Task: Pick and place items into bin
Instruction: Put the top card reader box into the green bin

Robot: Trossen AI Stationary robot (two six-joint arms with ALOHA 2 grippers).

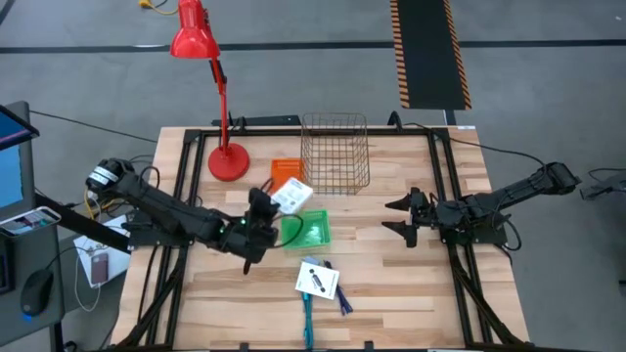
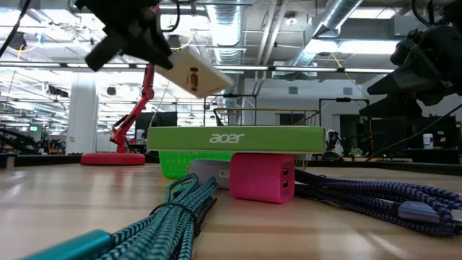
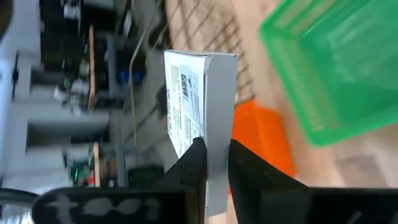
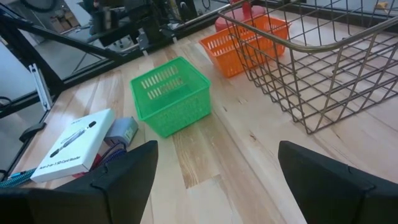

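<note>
My left gripper will let go of the white card pack inside the green bin (image 1: 307, 228) (image 3: 351, 65), and I will let it go around the middle of that bin.
My left gripper (image 1: 269, 207) is shut on a white card pack with dark print (image 1: 291, 196), held in the air above the gap between the orange bin (image 1: 286, 169) and the green bin (image 1: 311, 231). In the low view the pack (image 2: 195, 72) is tilted, high over the table. A second white pack (image 1: 318, 281) lies near the table's near edge beside a purple braided cord (image 1: 344, 298) and a teal one (image 1: 307, 318). A pink block (image 2: 263, 177) stands by them. My right gripper (image 1: 399, 217) waits open at the table's right. My left gripper pinches the white pack between its two fingers (image 3: 196, 158) near one end, across its thin side (image 3: 217, 127). The fingers come at it about level from the table's left. The pack is lifted clear of the table and bins, and the rest of it sticks out past the fingertips.
A wire basket (image 1: 335, 152) stands at the far middle of the table, and a red desk lamp's base (image 1: 227, 161) sits to its left. In the right wrist view the green bin (image 4: 171, 96), orange bin (image 4: 245, 34) and wire basket (image 4: 311, 62) lie ahead of the open fingers.
</note>
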